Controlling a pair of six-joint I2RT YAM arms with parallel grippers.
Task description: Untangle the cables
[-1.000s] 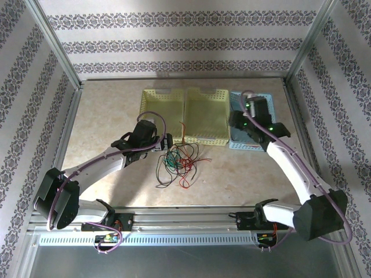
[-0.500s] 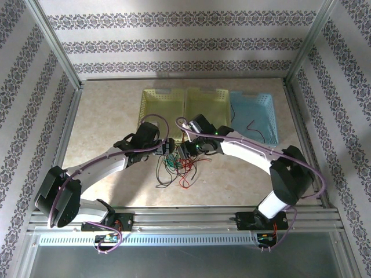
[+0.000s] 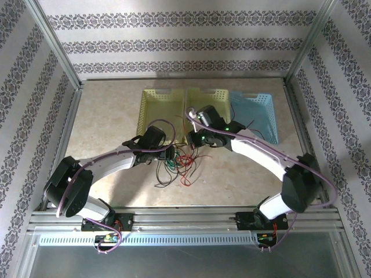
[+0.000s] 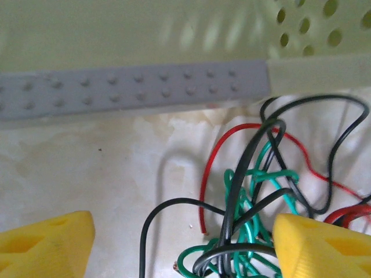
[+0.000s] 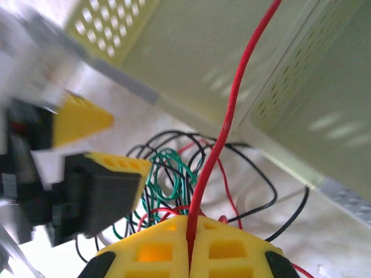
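My right gripper will let go of the red cable inside the blue basket [image 3: 247, 134], toward the basket's near side.
The cables [image 3: 178, 165] lie in a tangle of red, black and green wires on the table in front of the yellow baskets. My right gripper [image 3: 192, 141] hangs over the tangle's far edge. In the right wrist view it [image 5: 190, 231] is shut on a red cable [image 5: 235, 104] that rises straight out of the jaws. My left gripper [image 3: 171, 154] sits at the tangle's left side. Its yellow fingertips [image 4: 322, 246] stand wide apart, open, with green [image 4: 255, 231] and black loops [image 4: 243, 174] between them and a loose red end [image 4: 204, 197].
Two yellow baskets [image 3: 152, 113] [image 3: 215, 95] and a blue basket [image 3: 264, 113] stand side by side behind the tangle. A grey studded strip [image 4: 133, 87] runs along the yellow basket's top rim, close to the left gripper. Bare tabletop [image 3: 232, 174] lies toward the near edge.
The right arm swung from the blue basket over to the tangle and its jaws shut on a red cable. The left gripper moved a little right, into the tangle, its fingers narrowing slightly.
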